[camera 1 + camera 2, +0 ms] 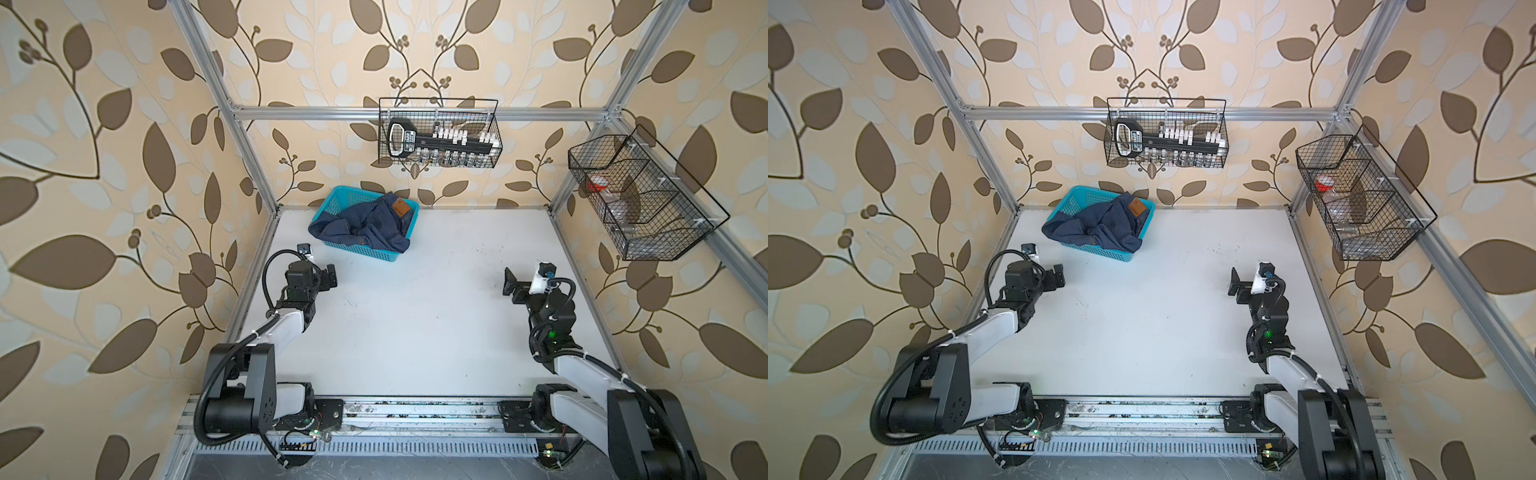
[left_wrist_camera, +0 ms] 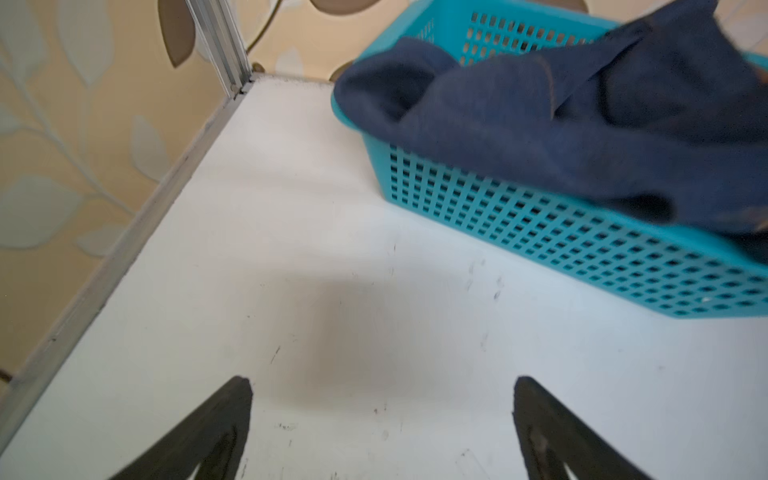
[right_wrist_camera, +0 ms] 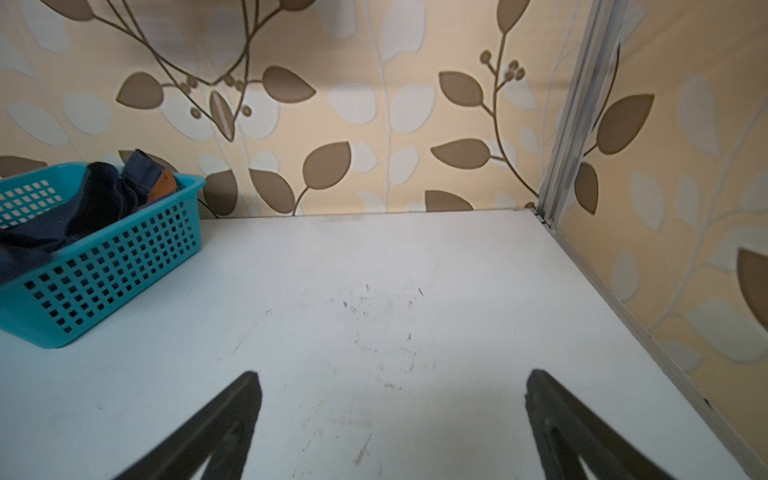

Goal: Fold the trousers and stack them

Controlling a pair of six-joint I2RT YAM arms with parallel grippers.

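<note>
Next, I need to use my left gripper to grab the bunched middle of the trousers (image 1: 367, 220) (image 2: 596, 104), between the tan waistband patch and the cloth over the turquoise basket's near rim.
The trousers (image 1: 365, 226) (image 1: 1100, 226), dark navy jeans with a tan waistband patch, lie crumpled in a turquoise plastic basket (image 1: 353, 252) (image 1: 1088, 249) at the back left of the white table. Cloth hangs over the basket's near rim (image 2: 561, 232), with the jeans (image 2: 561, 137) bunched above it. My left gripper (image 1: 330, 276) (image 1: 1057, 276) (image 2: 382, 386) is open and empty, a short way in front of the basket. Over at the right side of the table, my right gripper (image 1: 510, 286) (image 1: 1236, 286) (image 3: 392, 382) is open and empty, far from the trousers (image 3: 99, 199).
A wire basket (image 1: 440, 133) holding a tool set hangs on the back rail. Another wire basket (image 1: 640, 199) hangs on the right rail. Aluminium frame posts (image 1: 249, 158) border the table (image 1: 415, 324). Patterned walls close in on three sides.
</note>
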